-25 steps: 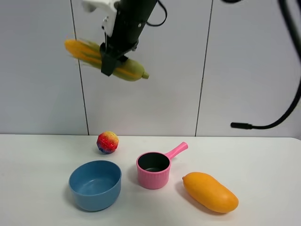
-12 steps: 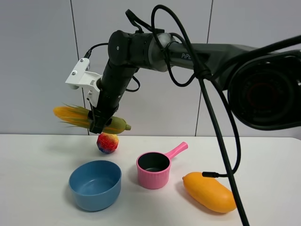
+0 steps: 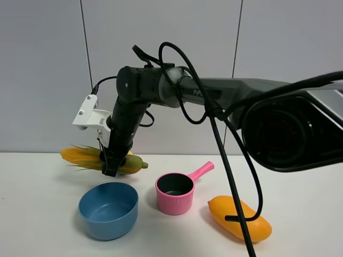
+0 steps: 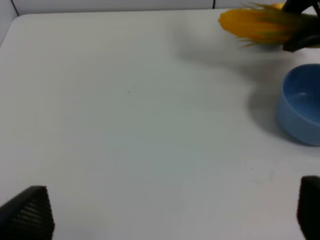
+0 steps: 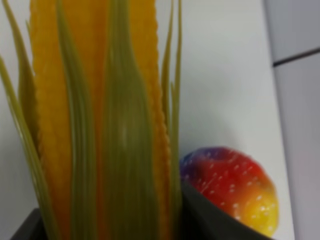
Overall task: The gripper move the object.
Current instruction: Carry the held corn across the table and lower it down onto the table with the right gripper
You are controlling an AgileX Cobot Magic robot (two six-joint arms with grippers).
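Note:
Next, my right gripper releases the toy corn cob on the table (image 3: 112, 177) between the blue bowl and the red-yellow ball.
The toy corn cob (image 3: 80, 157), green husk with a yellow-orange end and leafy tips, hangs level just above the table behind the blue bowl. My right gripper (image 3: 110, 166), dark jaws on the black arm with a white block (image 3: 88, 112), reaches across to the left and is shut on the cob's middle. The right wrist view fills with the cob (image 5: 100, 115) held between the dark jaws of that gripper (image 5: 115, 225). The left wrist view shows the cob (image 4: 255, 24) far off. My left gripper (image 4: 167, 212) is open and empty over bare table.
A blue bowl (image 3: 107, 222) sits just in front of and below the cob, also in the left wrist view (image 4: 302, 107). A pink pot (image 3: 174, 203) with a handle stands right of it, an orange mango (image 3: 222, 210) further right. A red-yellow ball (image 5: 235, 187) lies beside the cob.
My right gripper has come down from high up with the cob, now low behind the blue bowl and hiding the ball in the high view.

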